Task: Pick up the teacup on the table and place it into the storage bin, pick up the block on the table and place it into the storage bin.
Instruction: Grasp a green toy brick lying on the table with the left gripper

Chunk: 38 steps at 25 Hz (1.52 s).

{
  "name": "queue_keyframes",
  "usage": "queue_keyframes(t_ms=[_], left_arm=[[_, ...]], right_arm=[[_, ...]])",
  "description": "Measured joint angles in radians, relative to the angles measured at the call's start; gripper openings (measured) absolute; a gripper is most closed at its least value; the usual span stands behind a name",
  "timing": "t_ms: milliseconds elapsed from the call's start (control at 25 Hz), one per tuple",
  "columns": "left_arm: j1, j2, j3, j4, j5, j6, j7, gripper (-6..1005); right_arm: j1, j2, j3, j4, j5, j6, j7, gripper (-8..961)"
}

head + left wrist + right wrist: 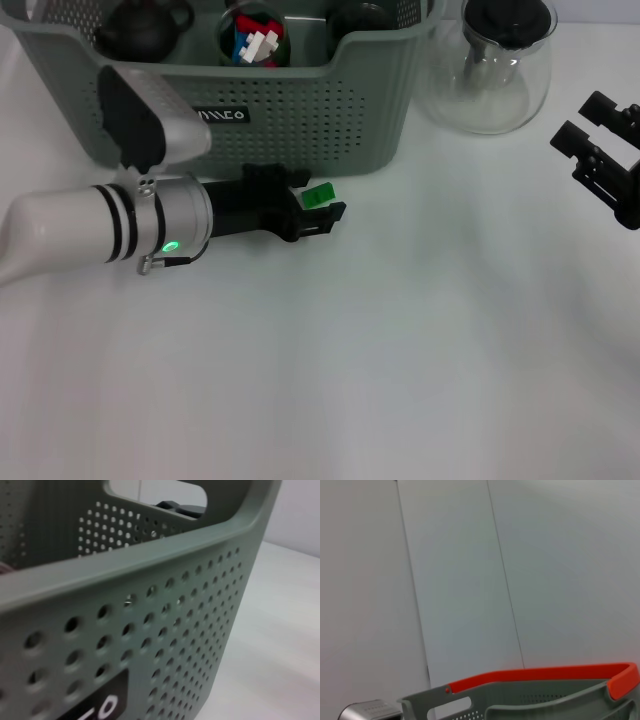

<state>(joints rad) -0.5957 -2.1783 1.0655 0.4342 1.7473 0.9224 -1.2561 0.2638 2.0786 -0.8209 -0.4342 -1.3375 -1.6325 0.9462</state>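
My left gripper has the green block slanted at its fingertips beside the storage bin's side, so next I back off the bin's side and take the block deeper [318, 195].
The grey-green storage bin [330, 110] stands at the back of the table, and its perforated wall [190, 630] fills the left wrist view. My left gripper [318, 197] lies low just in front of the bin, below its black label, shut on a small green block [318, 195]. Inside the bin are a dark rounded vessel [145, 30] on the left, a glass of coloured pieces [255, 42] in the middle and another dark vessel [360, 15]; I cannot tell which is the teacup. My right gripper [590, 125] rests open at the far right edge.
A clear glass pot with a black lid [490, 60] stands right of the bin. White tabletop stretches across the front and right. The right wrist view faces a pale wall and a grey basket with a red rim [545, 675].
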Motion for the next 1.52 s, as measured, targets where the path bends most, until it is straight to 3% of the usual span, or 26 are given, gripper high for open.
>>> queue_keyframes(t_ms=[280, 480, 680, 840, 1120, 1520], left_arm=[[-0.027, 0.000, 0.058, -0.023, 0.000, -0.029, 0.002, 691], [-0.009, 0.006, 0.072, -0.008, 0.004, 0.086, -0.002, 691], [0.068, 0.010, 0.066, 0.089, 0.010, 0.237, -0.016, 691], [0.087, 0.004, 0.069, 0.117, 0.011, 0.190, -0.029, 690], [0.035, 0.000, 0.101, 0.062, 0.003, 0.081, 0.039, 690], [0.039, 0.000, 0.130, 0.035, 0.007, 0.082, 0.023, 690]], right_arm=[[0.000, 0.000, 0.000, 0.000, 0.000, 0.001, 0.000, 567], [0.000, 0.000, 0.000, 0.000, 0.000, -0.001, 0.000, 567], [0.000, -0.001, 0.000, 0.000, 0.000, -0.001, 0.000, 567], [0.004, -0.001, -0.001, 0.000, 0.000, 0.003, 0.000, 567], [0.003, -0.002, -0.004, 0.000, 0.000, 0.002, 0.000, 567], [-0.001, -0.002, 0.000, 0.011, 0.000, -0.004, -0.002, 566]])
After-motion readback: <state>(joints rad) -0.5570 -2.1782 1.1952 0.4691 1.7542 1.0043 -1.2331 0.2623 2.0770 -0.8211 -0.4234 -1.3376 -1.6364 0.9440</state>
